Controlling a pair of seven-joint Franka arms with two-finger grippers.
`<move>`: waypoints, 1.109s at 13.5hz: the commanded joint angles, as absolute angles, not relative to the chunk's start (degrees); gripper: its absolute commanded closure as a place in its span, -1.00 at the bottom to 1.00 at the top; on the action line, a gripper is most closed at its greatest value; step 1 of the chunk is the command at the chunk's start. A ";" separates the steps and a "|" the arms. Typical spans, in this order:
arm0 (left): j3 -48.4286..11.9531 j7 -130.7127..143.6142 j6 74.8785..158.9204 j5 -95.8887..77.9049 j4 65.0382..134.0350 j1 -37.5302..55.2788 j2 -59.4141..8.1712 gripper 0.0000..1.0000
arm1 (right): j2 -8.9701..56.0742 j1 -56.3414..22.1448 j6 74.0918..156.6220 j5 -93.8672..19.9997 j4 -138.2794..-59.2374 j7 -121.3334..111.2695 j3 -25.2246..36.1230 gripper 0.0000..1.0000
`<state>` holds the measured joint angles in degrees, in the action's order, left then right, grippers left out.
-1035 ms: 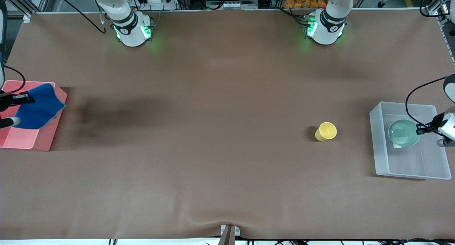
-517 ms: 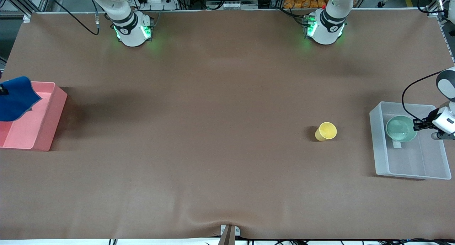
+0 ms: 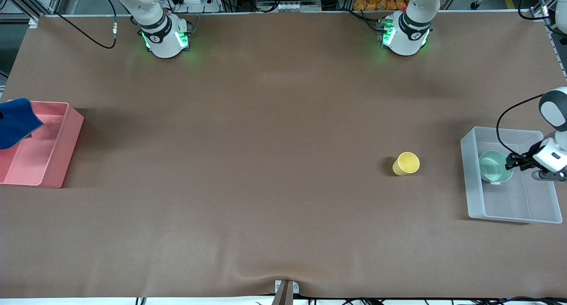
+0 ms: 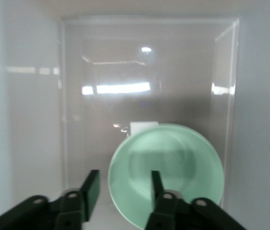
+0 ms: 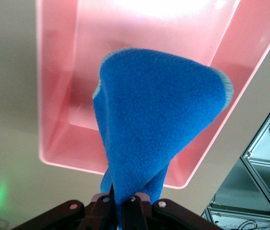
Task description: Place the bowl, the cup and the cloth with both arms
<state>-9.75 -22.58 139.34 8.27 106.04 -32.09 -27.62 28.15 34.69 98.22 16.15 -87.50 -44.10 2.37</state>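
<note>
Next, my right gripper lets go of the blue cloth inside the pink bin (image 3: 29,132) (image 5: 161,108), close to its side nearest my base. The cloth now hangs over a pink bin.
The mint green bowl (image 3: 494,165) lies in a clear plastic bin (image 3: 509,210) at the left arm's end of the table. My left gripper (image 3: 511,161) is low in that bin. In the left wrist view it (image 4: 124,189) is open, with one finger inside the bowl (image 4: 173,163) and one outside its rim. My right gripper (image 5: 124,203) is shut on the blue cloth (image 5: 159,129), which hangs over a pink bin (image 5: 63,72). In the front view only the cloth (image 3: 13,121) shows at the frame's edge. The yellow cup (image 3: 406,163) stands alone on the table.
The pink bin (image 3: 48,159) stands at the right arm's end of the table. The cup stands a short way from the clear bin, toward the table's middle. A brown mat (image 3: 266,163) covers the table.
The bowl has gone down into the clear bin and the left fingers now stand apart around its rim. The right gripper has carried the cloth outward, past the front view's edge.
</note>
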 commanded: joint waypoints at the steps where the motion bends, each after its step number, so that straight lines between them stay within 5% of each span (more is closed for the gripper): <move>1: -10.89 -22.68 134.41 9.67 101.80 -31.56 -25.93 -1.00 | 30.49 37.26 100.71 17.14 -87.19 -46.31 1.32 1.00; 10: -28.99 1.98 121.65 9.67 97.64 -29.80 -21.00 -1.00 | 36.65 39.46 106.08 16.52 -87.27 -49.57 1.32 0.90; 11: -29.53 4.63 121.29 9.67 98.60 -28.14 -21.01 -1.00 | 37.00 39.55 107.13 16.52 -87.28 -49.66 1.32 0.37; 12: -29.53 6.22 121.20 9.67 99.48 -25.86 -21.27 -1.00 | 37.26 39.64 107.83 16.52 -87.28 -49.83 1.32 -0.51; 13: -29.44 8.07 121.20 9.75 101.06 -24.19 -21.36 -1.00 | 37.27 39.55 107.93 16.52 -87.19 -50.44 1.32 -1.00; 15: -29.53 9.31 121.20 14.56 104.40 -22.25 -21.44 -1.00 | 36.39 38.85 107.49 16.52 -87.01 -50.80 1.14 -1.00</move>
